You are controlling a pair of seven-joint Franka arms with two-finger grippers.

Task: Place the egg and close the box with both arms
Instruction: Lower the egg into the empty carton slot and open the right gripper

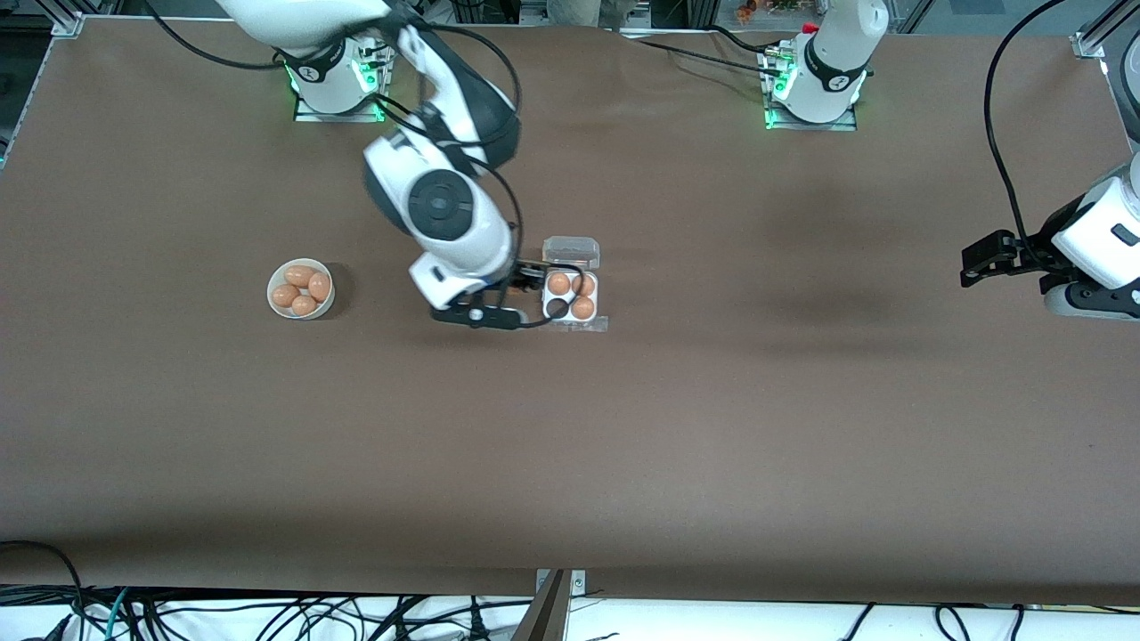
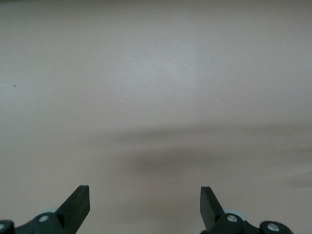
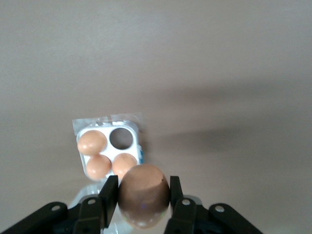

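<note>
Next, I release the brown egg from my right gripper in the one empty cell of the clear egg box (image 1: 557,308) (image 3: 121,139).
The clear egg box (image 1: 570,297) sits mid-table with its lid (image 1: 571,252) open and tilted back toward the robots' bases. Three of its cells hold brown eggs and one cell (image 1: 557,308) is empty. My right gripper (image 1: 530,276) hovers over the table right beside the box, toward the right arm's end. In the right wrist view it (image 3: 142,187) is shut on a brown egg (image 3: 144,195), with the box (image 3: 97,127) and its empty cell (image 3: 121,138) ahead of it. My left gripper (image 1: 971,264) waits at the left arm's end of the table, open and empty (image 2: 145,200).
A round white bowl (image 1: 270,291) with several brown eggs stands toward the right arm's end of the table, beside the right arm. The table is covered in brown cloth (image 1: 623,445). Cables lie along the table edge nearest the front camera.
</note>
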